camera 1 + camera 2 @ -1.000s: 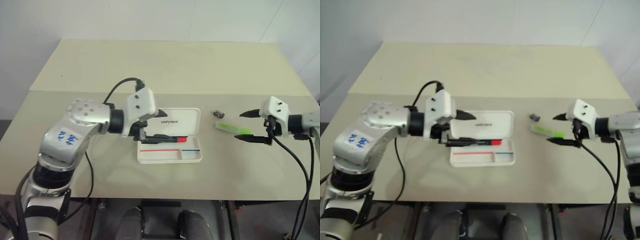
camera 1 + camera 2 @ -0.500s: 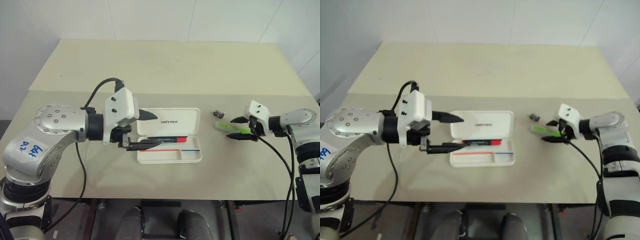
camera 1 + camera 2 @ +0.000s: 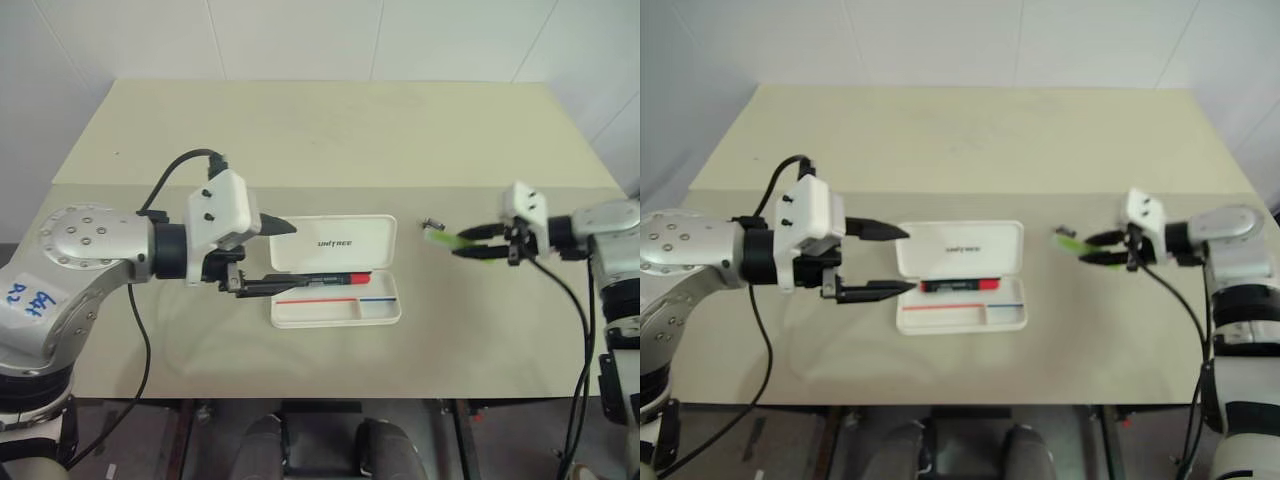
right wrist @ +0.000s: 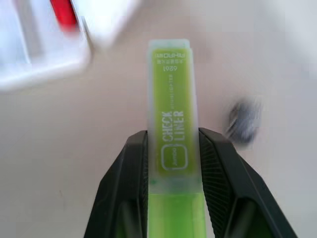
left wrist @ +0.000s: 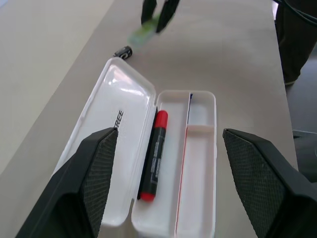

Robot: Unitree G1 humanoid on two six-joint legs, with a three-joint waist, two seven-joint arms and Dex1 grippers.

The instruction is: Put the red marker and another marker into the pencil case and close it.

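Observation:
Next, I set the neon-green highlighter, now held above the table beside the case, in the white tray (image 3: pixel 310 299) just in front of the red marker, using my right gripper.
The white pencil case (image 3: pixel 346 243) lies open at the table's middle, lid flat behind the tray. The red marker (image 3: pixel 336 278), red cap and black barrel, rests in the tray along the hinge. My left gripper (image 3: pixel 276 257) hovers open just left of the case, holding nothing. In the left wrist view its fingers (image 5: pixel 94 173) frame the case (image 5: pixel 116 101) and the red marker (image 5: pixel 153 156). To the case's right, my right gripper (image 3: pixel 468 243) is shut on the other marker, a neon-green highlighter (image 3: pixel 441 240), held above the table. The right wrist view shows the highlighter (image 4: pixel 173 99) clamped between both pads.
A small dark metal clip (image 3: pixel 431 223) lies on the table just beyond the highlighter's tip, also in the right wrist view (image 4: pixel 242 121). The beige table (image 3: pixel 330 140) stretches far behind the case, with a white wall at the back.
My right gripper has shut on the green highlighter and lifted it off the table. My left gripper has drawn back to the left, away from the case.

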